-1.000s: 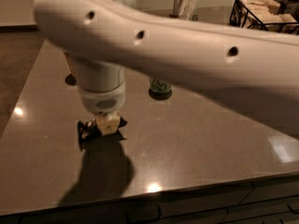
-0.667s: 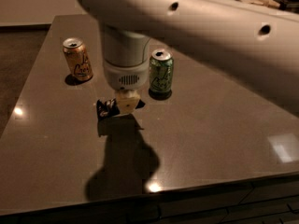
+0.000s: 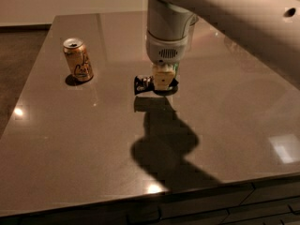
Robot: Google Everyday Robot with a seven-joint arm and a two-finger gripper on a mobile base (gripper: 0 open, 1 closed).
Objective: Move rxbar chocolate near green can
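The rxbar chocolate will go on the tabletop (image 3: 175, 92) just in front of the green can, where my gripper will let go of it.
My gripper (image 3: 161, 82) hangs from the white arm over the middle of the table. It is shut on the rxbar chocolate (image 3: 142, 84), a black-wrapped bar that sticks out to the left of the fingers just above the tabletop. The bar's shadow lies right below it. The green can is almost fully hidden behind my wrist and gripper; only a thin green sliver (image 3: 176, 69) shows at the gripper's right side. The bar is right in front of that spot.
An orange-gold can (image 3: 78, 60) stands upright at the left of the glossy brown table (image 3: 225, 125). The table's front edge runs along the bottom of the view, with the floor to the left. My arm's shadow falls across the table's front middle.
The gripper has carried the bar back and to the right, from in front of the orange-gold can to directly in front of the green can, which it now covers.
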